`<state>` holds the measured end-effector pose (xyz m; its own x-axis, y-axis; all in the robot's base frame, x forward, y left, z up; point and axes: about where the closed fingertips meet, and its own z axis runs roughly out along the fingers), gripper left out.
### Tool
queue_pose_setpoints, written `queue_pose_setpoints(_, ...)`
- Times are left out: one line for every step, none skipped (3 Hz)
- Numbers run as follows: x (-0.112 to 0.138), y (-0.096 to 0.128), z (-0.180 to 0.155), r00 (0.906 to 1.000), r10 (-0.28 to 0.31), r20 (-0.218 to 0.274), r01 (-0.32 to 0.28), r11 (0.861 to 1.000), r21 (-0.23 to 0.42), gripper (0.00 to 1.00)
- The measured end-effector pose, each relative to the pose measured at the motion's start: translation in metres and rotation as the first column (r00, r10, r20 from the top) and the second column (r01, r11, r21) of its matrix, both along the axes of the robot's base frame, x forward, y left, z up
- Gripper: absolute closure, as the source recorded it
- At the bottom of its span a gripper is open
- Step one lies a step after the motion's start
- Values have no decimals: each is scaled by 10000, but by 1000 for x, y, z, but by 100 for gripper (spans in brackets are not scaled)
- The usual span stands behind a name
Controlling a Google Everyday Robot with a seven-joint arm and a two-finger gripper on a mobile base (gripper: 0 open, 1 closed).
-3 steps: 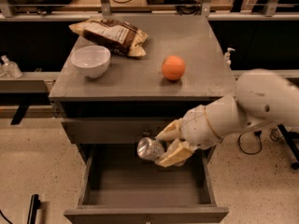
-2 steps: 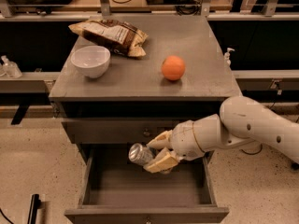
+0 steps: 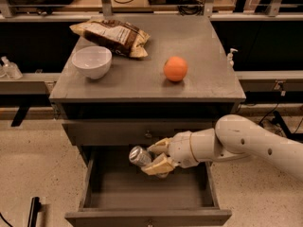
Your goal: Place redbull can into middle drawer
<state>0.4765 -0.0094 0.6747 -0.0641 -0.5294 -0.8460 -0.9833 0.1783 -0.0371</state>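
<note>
Next, my gripper releases the redbull can on the middle drawer's dark-grey bottom (image 3: 171,178), just off centre toward the white arm. The can now hangs above that open drawer's floor.
The redbull can (image 3: 139,156) is a slim silver can with its shiny round end facing the camera. My gripper (image 3: 154,157) is shut on it, one tan finger above and one below, holding it on its side. The white arm reaches in from the right. The can hangs over the open middle drawer (image 3: 189,193), above the left-centre of its dark-grey floor and just below the closed upper drawer front (image 3: 109,131). The can does not touch the drawer floor.
On the cabinet top (image 3: 208,74) stand an orange (image 3: 175,68), a white bowl (image 3: 92,62) and a chip bag (image 3: 111,31). A small bottle (image 3: 231,56) sits at the cabinet's right edge. Shelving and cables run behind.
My gripper has carried the can leftward and slightly lower, further over the open drawer. The arm has stretched out to the left.
</note>
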Motion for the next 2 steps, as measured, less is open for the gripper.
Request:
queue_pose_setpoints(9, -11, -23, 9989, -446, -173, 432, 9960, -786, 100)
queue_pose_setpoints(18, -47, -82, 9898, -1280, -632, 1116, 9698, -2170, 100)
